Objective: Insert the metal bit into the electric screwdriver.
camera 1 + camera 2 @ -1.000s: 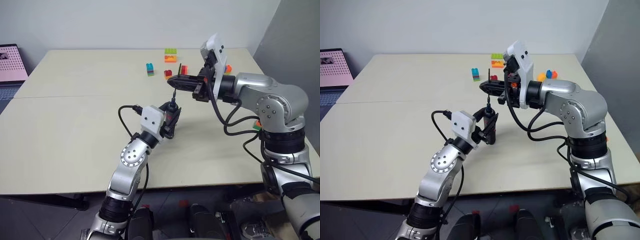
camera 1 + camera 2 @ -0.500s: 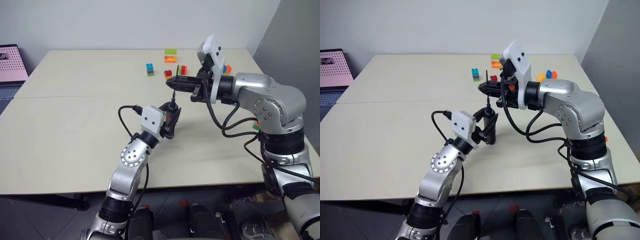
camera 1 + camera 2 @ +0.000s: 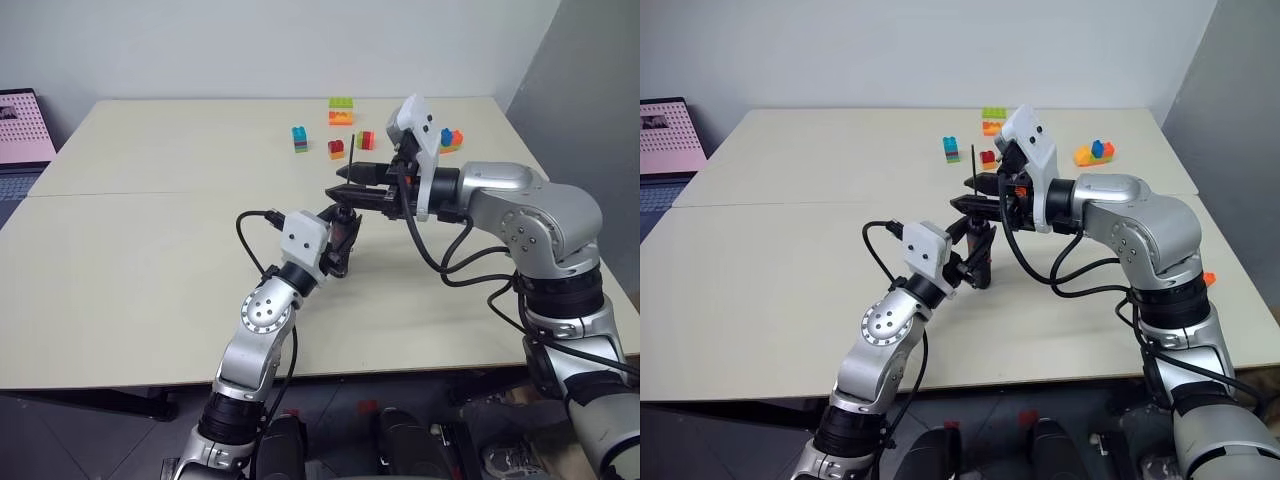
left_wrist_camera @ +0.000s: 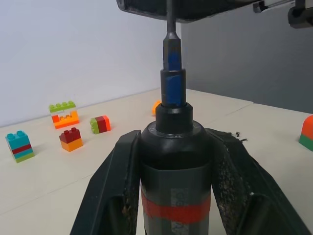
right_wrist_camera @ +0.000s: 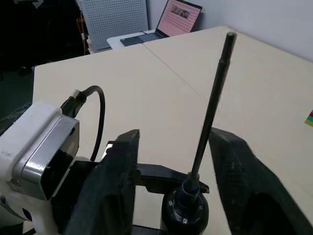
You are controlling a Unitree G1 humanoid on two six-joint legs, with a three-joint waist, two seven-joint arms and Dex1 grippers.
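My left gripper has the electric screwdriver. I need to use it to put the screwdriver down on the bare middle of the table (image 3: 329,250), short of the toy bricks.
My left gripper (image 3: 341,250) is shut on the electric screwdriver (image 3: 343,232), a stubby black tool with a red band (image 4: 176,161), and holds it upright over the table's middle. The metal bit (image 5: 210,112) stands in its nose and rises as a thin dark rod (image 3: 352,172). In the left wrist view its blue-marked shank (image 4: 171,54) sits in the collar. My right gripper (image 3: 343,184) comes in from the right at the bit's height. It is open, with one black finger (image 5: 120,171) on each side of the rod and neither touching it.
Several coloured toy bricks (image 3: 341,110) lie scattered on the far side of the beige table (image 3: 150,250). An orange and blue brick (image 3: 1093,152) lies at the far right. A laptop (image 3: 22,125) stands off the far left corner.
My right gripper was shut on the bit above the screwdriver and has now opened and let go. The bit stays standing in the screwdriver. The left arm has not moved.
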